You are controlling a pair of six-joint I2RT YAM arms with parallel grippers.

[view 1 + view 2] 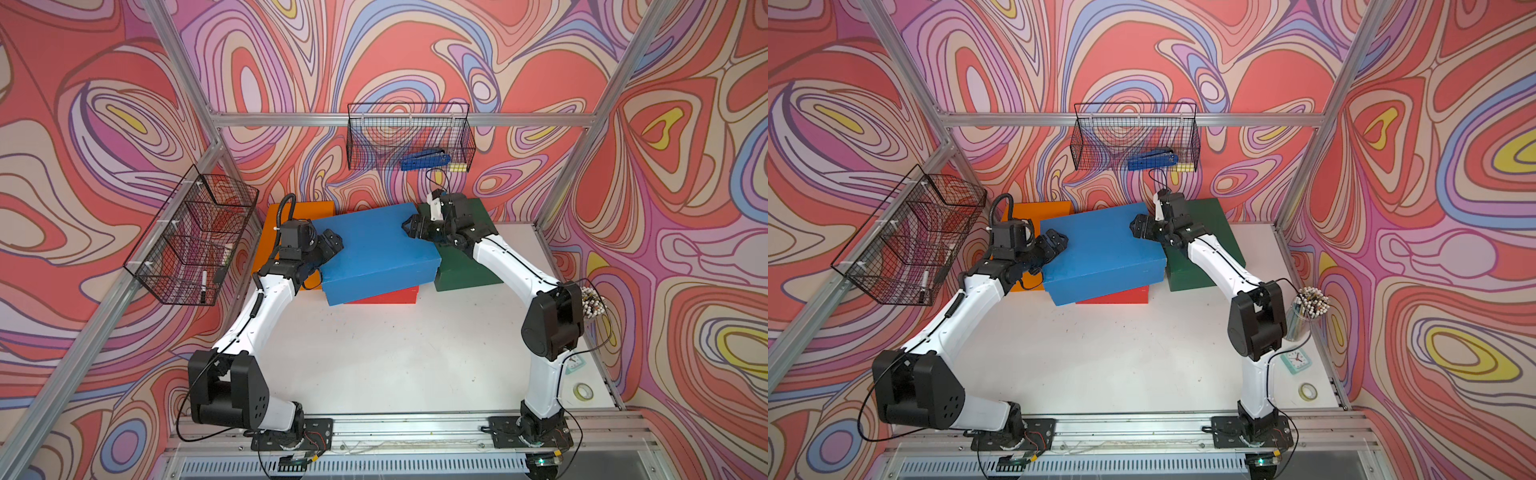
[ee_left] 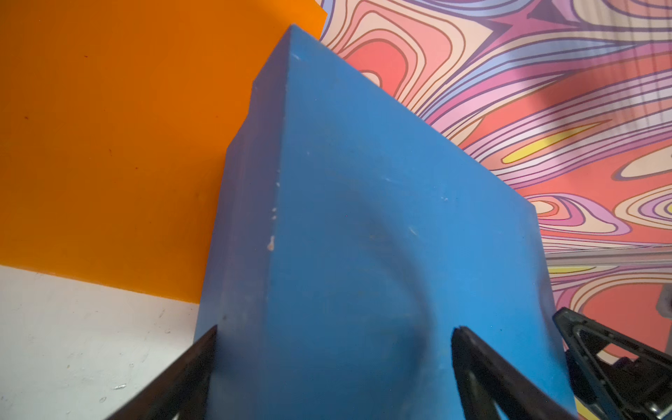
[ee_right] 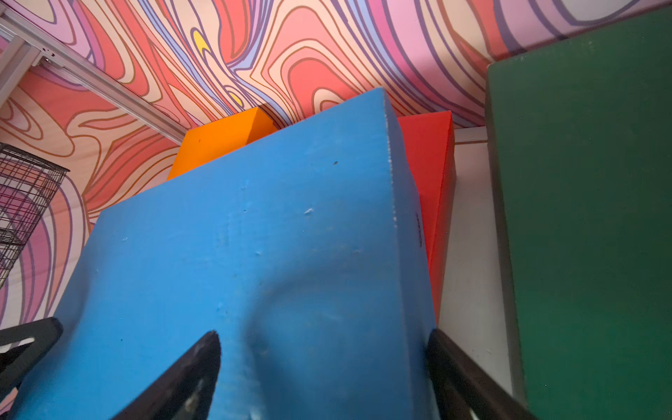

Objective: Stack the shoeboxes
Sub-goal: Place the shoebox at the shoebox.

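Observation:
My left gripper goes behind the blue shoebox's back corner (image 1: 317,217) (image 2: 296,29) beside the orange shoebox next and closes there, because the blue shoebox sits crooked.
The blue shoebox (image 1: 374,249) (image 1: 1100,249) lies askew on the red shoebox (image 1: 386,297) (image 1: 1121,296), which shows only at its front edge. An orange shoebox (image 1: 299,212) stands behind on the left and a dark green shoebox (image 1: 469,266) on the right. My left gripper (image 1: 333,244) (image 2: 336,329) is open, its jaws wide astride the blue box's left end. At the box's right end my right gripper (image 1: 409,227) (image 3: 323,332) is open too, one finger over the dented lid, the other beside the side wall. In the right wrist view the red box (image 3: 432,174) peeks out under the blue one.
A black wire basket (image 1: 195,237) hangs on the left wall, and another (image 1: 409,137) holding a blue stapler (image 1: 424,160) hangs on the back wall above the boxes. A pencil cup (image 1: 1308,303), a small clock (image 1: 1296,359) and a tape roll (image 1: 1308,390) sit along the white table's (image 1: 395,353) right edge.

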